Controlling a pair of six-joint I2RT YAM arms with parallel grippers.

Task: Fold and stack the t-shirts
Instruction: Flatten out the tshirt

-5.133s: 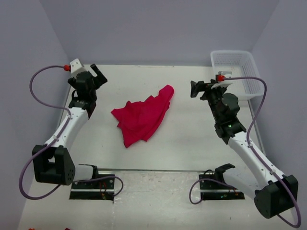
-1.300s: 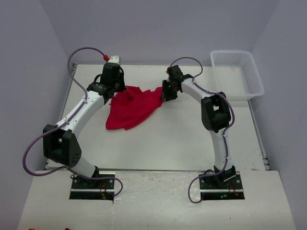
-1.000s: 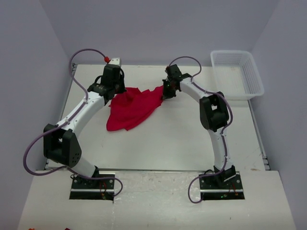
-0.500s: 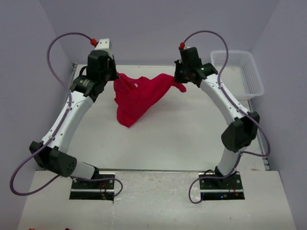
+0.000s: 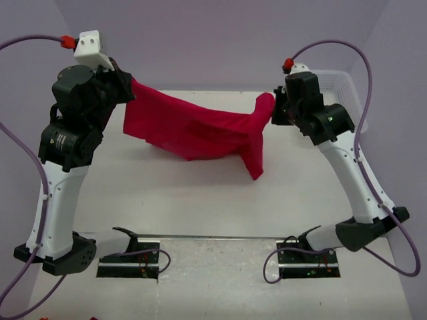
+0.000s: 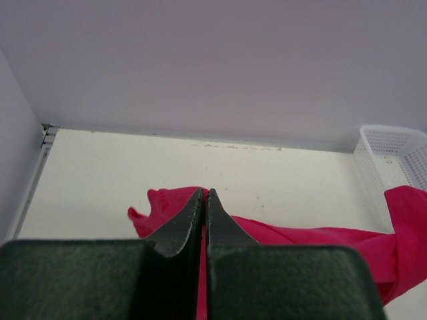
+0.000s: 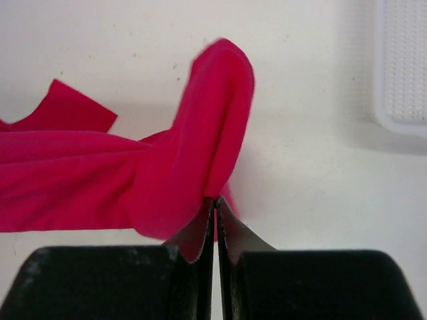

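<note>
The end of the red t-shirt hangs bunched at the robot's right gripper, so the robot should lay the t-shirt down and take its drooping flap (image 5: 254, 167) with the right gripper.
One bright red t-shirt (image 5: 193, 130) hangs stretched in the air between both raised arms, sagging in the middle with a flap dropping at its right end. My left gripper (image 5: 128, 90) is shut on the shirt's left end; in the left wrist view red cloth (image 6: 300, 237) runs between the closed fingers (image 6: 220, 220) of that gripper (image 6: 203, 195). My right gripper (image 5: 273, 107) is shut on the shirt's right end; in the right wrist view a fold of the t-shirt (image 7: 180, 167) is pinched at the gripper's tips (image 7: 215, 201).
A white mesh basket (image 5: 343, 83) stands at the back right corner, partly behind the right arm; it also shows as the basket (image 6: 393, 150) in the left wrist view and the basket (image 7: 403, 67) in the right wrist view. The white table (image 5: 200, 193) lies below the shirt.
Both arms have risen and spread apart, lifting the t-shirt off the table and pulling it from a bunched heap into a stretched band.
</note>
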